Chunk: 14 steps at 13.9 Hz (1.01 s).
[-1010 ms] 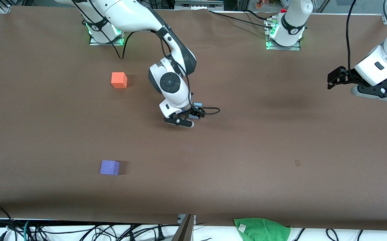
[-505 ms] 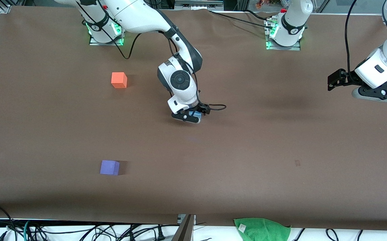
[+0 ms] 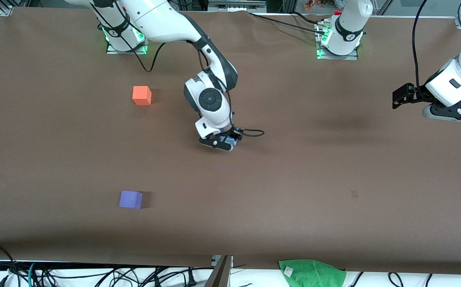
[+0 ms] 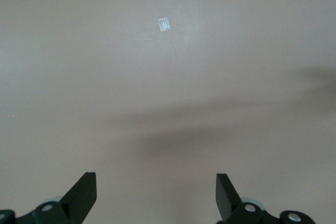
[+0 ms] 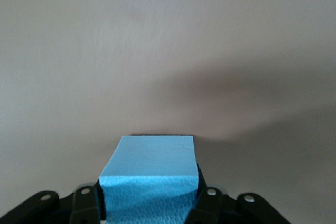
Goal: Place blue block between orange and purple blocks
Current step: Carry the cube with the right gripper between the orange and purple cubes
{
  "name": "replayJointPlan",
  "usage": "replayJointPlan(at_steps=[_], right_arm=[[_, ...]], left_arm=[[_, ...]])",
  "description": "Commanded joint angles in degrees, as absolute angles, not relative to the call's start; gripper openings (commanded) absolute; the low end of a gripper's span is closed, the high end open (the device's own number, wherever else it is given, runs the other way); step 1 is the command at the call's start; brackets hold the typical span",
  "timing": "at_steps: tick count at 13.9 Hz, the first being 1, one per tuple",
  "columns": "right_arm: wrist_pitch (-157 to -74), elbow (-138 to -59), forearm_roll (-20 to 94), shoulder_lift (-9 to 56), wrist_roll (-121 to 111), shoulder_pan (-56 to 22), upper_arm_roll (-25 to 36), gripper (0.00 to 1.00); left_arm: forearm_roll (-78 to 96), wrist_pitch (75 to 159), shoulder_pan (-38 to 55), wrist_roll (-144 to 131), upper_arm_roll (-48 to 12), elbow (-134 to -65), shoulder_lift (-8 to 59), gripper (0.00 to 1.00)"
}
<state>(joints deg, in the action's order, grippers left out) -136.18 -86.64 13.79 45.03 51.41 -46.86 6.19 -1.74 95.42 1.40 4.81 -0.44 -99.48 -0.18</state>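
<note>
My right gripper is going to release the blue block, held near the middle of the table, on the table, about halfway (image 3: 136, 141) between the orange block and the purple block.
The blue block (image 3: 228, 139) is a light sky-blue cube held between the fingers of my right gripper (image 3: 223, 142) near the middle of the table. In the right wrist view the block (image 5: 151, 174) fills the gap between the fingers, and the right gripper (image 5: 150, 203) is shut on it. The orange block (image 3: 142, 95) sits toward the right arm's end of the table, farther from the front camera. The purple block (image 3: 130, 199) sits nearer to the camera. My left gripper (image 3: 396, 98) waits open and empty over the left arm's end of the table (image 4: 156, 195).
A green cloth (image 3: 312, 272) lies at the table's edge nearest the front camera. A small pale mark (image 3: 354, 194) is on the brown table; the left wrist view shows it too (image 4: 164, 24). Cables hang below the near edge.
My right gripper came onto the blue block, shut on it, then shifted it slightly nearer the front camera and toward the right arm's end. The left arm drifted a little.
</note>
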Motion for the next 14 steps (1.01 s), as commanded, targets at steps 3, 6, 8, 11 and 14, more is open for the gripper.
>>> replayJointPlan(at_steps=[3, 6, 8, 11, 14], right_arm=[[-120.81, -89.38, 14.77, 35.27, 33.29, -34.14, 7.12, 0.0], [-118.03, -98.75, 14.68, 29.29, 8.97, -26.47, 10.61, 0.0], [-118.91, -103.25, 14.85, 27.69, 0.12, -26.19, 14.31, 0.0], [-122.85, -108.96, 15.03, 26.64, -1.05, -26.19, 15.21, 0.01], [-129.62, -117.49, 14.77, 22.95, -1.84, -26.37, 14.77, 0.03]], left_arm=[[-0.88, 95.8, 0.97, 4.13, -0.35, -99.67, -0.35, 1.0], [-0.88, 95.8, 0.35, 4.13, -0.35, -99.58, -0.26, 1.0], [-0.88, 96.06, 0.35, 4.13, -0.44, -99.32, -0.09, 1.0], [-0.88, 96.06, 0.35, 4.04, -0.44, -98.79, 0.61, 1.0], [-0.88, 96.15, 0.35, 3.96, -0.44, -98.79, 0.79, 1.0]])
